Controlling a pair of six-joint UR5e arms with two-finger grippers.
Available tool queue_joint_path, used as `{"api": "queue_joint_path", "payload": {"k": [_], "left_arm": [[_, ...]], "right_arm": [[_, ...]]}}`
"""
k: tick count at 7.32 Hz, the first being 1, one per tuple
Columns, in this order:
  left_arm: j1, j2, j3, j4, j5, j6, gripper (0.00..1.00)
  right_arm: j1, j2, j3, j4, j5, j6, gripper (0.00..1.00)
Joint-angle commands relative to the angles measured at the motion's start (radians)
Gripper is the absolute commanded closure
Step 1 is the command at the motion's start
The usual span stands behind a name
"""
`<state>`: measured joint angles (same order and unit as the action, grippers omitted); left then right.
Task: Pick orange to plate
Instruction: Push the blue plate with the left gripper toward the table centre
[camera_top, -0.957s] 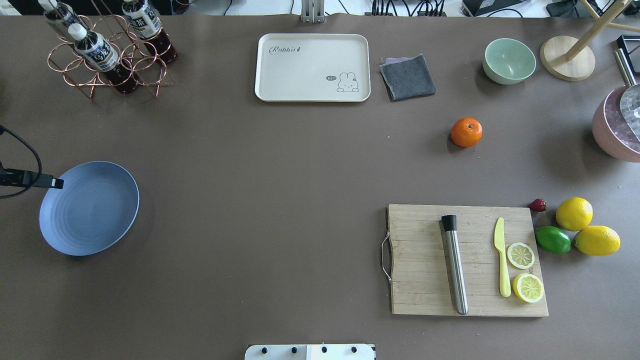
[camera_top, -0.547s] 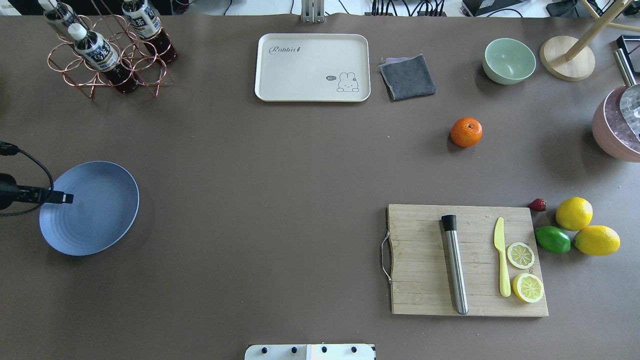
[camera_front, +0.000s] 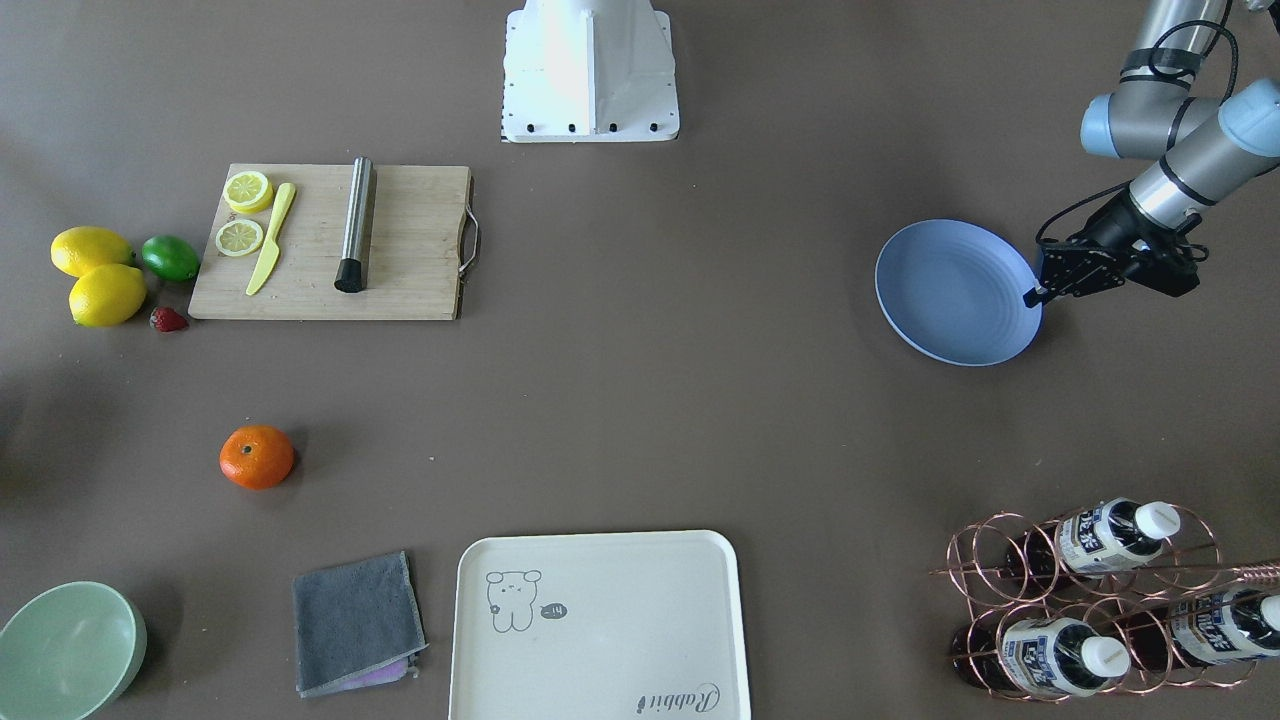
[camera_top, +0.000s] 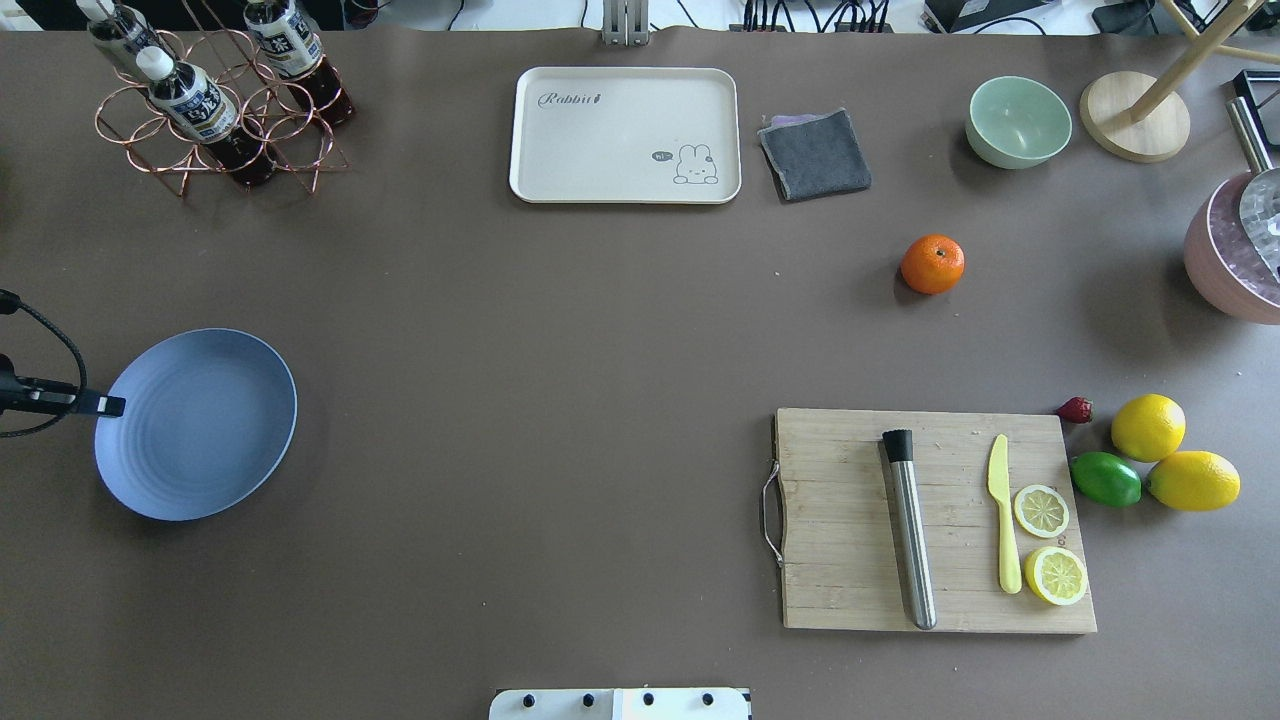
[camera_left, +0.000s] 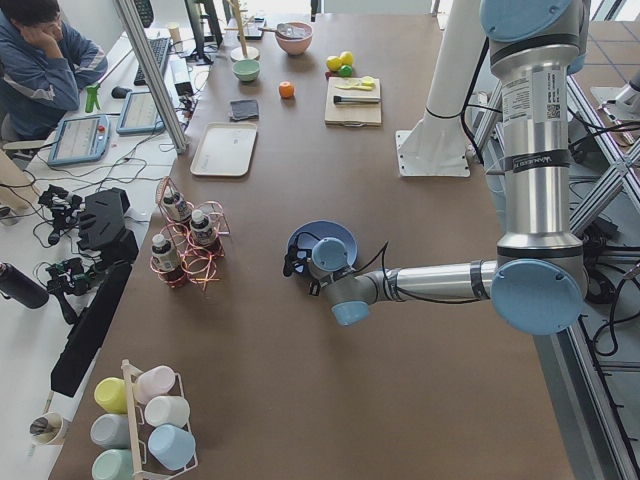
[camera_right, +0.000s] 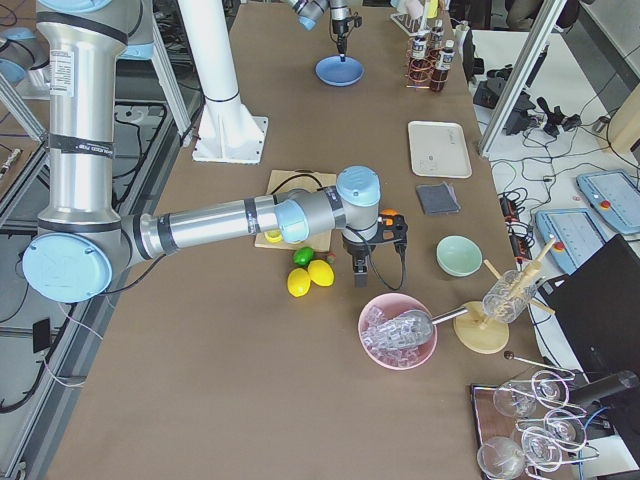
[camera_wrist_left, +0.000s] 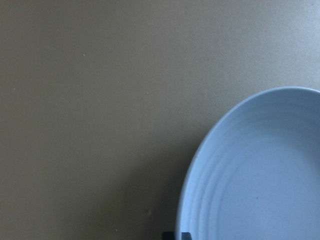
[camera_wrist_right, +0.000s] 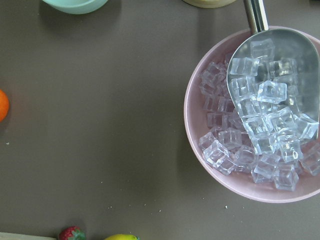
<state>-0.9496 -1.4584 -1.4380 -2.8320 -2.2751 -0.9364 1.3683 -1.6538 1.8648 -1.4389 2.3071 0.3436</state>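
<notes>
My left gripper needs to set down and let go of the blue plate on the bare table (camera_front: 590, 358) between the cream tray and the white base.
The orange (camera_top: 932, 264) lies alone on the brown table, right of centre and beyond the cutting board, with nothing touching it. It also shows at the left edge of the right wrist view as the orange (camera_wrist_right: 2, 105). The blue plate (camera_top: 200, 440) sits far left. My left gripper (camera_top: 108, 405) reaches in from the left edge, its narrow tip on the plate's left rim and apparently shut on it; the plate (camera_wrist_left: 260, 180) fills the wrist view's lower right. My right gripper (camera_right: 357, 272) hovers between the orange and the ice bowl; whether it is open or shut I cannot tell.
A cutting board (camera_top: 850, 520) holds a steel muddler, a yellow knife and lemon slices. Two lemons (camera_top: 1148, 427), a lime (camera_top: 1105, 479) and a strawberry lie to its right. A pink bowl of ice (camera_wrist_right: 187, 107), a green bowl (camera_top: 1018, 122), a cloth, a cream tray (camera_top: 625, 135) and a bottle rack (camera_top: 215, 130) line the far side.
My left gripper came down along the plate's left side and its tip now meets the rim. The plate has shifted slightly right and toward the near edge. The orange has not moved.
</notes>
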Motion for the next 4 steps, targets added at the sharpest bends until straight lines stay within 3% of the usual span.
{"api": "queue_joint_path", "payload": {"k": [1,4], "left_arm": [[-0.079,-0.031,-0.027,0.014,-0.131,-0.013,1.0],[-0.046,-0.236,-0.064,0.026,-0.103,-0.345,1.0]], "right_arm": [[0.0,0.0,-0.001,0.0,0.0,0.0,0.0],[0.0,0.003,-0.001,0.0,0.002,0.0,0.0]]}}
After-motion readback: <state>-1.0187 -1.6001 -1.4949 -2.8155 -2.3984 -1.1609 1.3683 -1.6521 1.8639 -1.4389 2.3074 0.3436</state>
